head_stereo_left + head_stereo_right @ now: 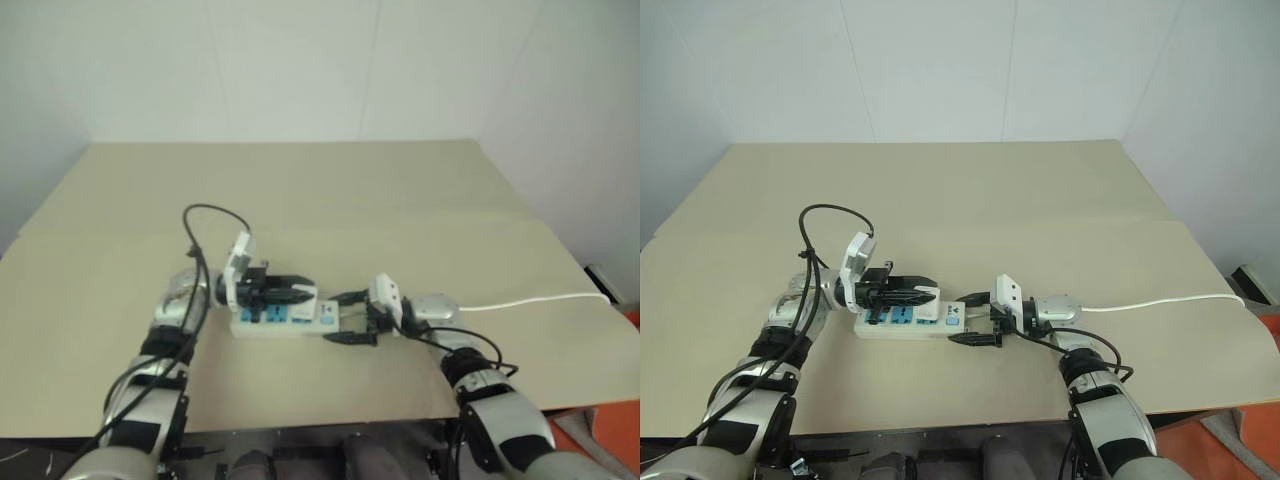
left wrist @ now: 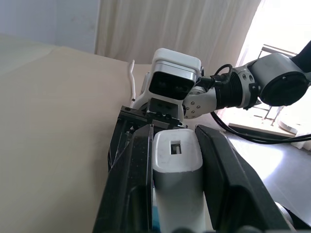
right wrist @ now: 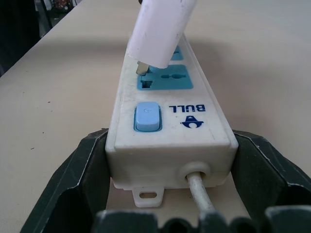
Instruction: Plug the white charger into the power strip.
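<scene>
Next, my left gripper releases the white charger, now held just above the strip, once I have it in place in the power strip's blue socket (image 1: 301,311) that is nearest the switch.
The power strip (image 1: 285,326) lies on the tan table in front of me, blue sockets facing up. My left gripper (image 1: 300,293) is shut on the white charger (image 2: 176,160) and holds it just above the strip. From the right wrist, the charger (image 3: 160,34) hangs tilted, with a metal prong at the blue socket (image 3: 165,77) nearest the switch (image 3: 146,117). My right gripper (image 1: 975,318) is shut on the cord end of the strip, one black finger (image 3: 77,170) on each side.
The strip's thin white cord (image 1: 530,300) runs right across the table (image 1: 350,190) towards its right edge. A black cable (image 1: 200,215) loops up over my left arm. The table's front edge lies just below both arms.
</scene>
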`<move>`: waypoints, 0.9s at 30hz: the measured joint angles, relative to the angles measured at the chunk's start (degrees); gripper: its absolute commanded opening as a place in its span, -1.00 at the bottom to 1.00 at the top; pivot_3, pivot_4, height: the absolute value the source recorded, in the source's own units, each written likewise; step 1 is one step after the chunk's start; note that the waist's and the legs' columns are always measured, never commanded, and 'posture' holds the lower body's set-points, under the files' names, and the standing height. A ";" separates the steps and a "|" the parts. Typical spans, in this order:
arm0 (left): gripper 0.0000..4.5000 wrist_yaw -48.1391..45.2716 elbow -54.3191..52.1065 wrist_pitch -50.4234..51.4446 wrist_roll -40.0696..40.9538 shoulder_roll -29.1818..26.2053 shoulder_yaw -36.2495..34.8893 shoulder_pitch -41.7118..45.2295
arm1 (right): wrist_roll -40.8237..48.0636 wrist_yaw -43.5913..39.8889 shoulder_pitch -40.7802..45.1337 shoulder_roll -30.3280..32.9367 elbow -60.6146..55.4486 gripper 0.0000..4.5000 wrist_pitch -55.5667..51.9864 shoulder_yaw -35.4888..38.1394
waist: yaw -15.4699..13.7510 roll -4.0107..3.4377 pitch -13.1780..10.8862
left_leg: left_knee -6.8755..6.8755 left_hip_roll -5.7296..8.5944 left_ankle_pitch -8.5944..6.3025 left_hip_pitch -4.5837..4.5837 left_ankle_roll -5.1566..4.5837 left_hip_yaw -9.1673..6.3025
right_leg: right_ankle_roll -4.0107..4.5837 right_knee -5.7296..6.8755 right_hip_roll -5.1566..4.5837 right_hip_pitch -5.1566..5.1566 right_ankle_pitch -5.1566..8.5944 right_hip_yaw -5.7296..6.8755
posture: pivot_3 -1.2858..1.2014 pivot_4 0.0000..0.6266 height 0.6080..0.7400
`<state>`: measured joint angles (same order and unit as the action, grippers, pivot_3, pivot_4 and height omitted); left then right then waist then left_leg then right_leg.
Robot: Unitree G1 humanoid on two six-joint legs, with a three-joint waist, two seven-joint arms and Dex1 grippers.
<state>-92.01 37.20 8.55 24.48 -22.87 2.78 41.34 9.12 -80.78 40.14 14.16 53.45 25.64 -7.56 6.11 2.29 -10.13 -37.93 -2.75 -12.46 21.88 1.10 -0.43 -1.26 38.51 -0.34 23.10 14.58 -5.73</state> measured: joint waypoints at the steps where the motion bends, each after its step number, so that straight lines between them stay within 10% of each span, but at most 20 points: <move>1: -0.54 0.00 0.21 -0.52 -0.24 0.01 0.21 0.00 | 0.00 0.01 -0.06 0.01 -0.09 0.51 -0.01 0.00 | -0.01 0.00 0.00 | 0.00 0.00 0.00 0.00 0.00 0.00 | 0.00 -0.01 0.00 0.00 0.00 0.00 | 0.03 -0.52 1.00; 27: -0.54 0.17 1.13 -12.56 1.33 -0.83 1.18 -4.23 | -0.01 0.56 -0.50 -0.16 -0.77 0.51 0.01 -0.51 | 0.21 0.02 0.06 | 0.10 -0.03 0.00 -0.05 0.00 0.00 | 0.02 -0.07 0.02 -0.01 0.03 0.00 | 0.03 -0.52 1.00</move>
<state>-91.84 38.33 -4.01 25.81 -23.71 3.97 37.10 9.11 -80.22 39.65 14.00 52.68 25.66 -8.07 6.32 2.31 -10.06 -37.82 -2.78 -12.46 21.83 1.10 -0.43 -1.24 38.44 -0.32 23.09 14.61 -5.73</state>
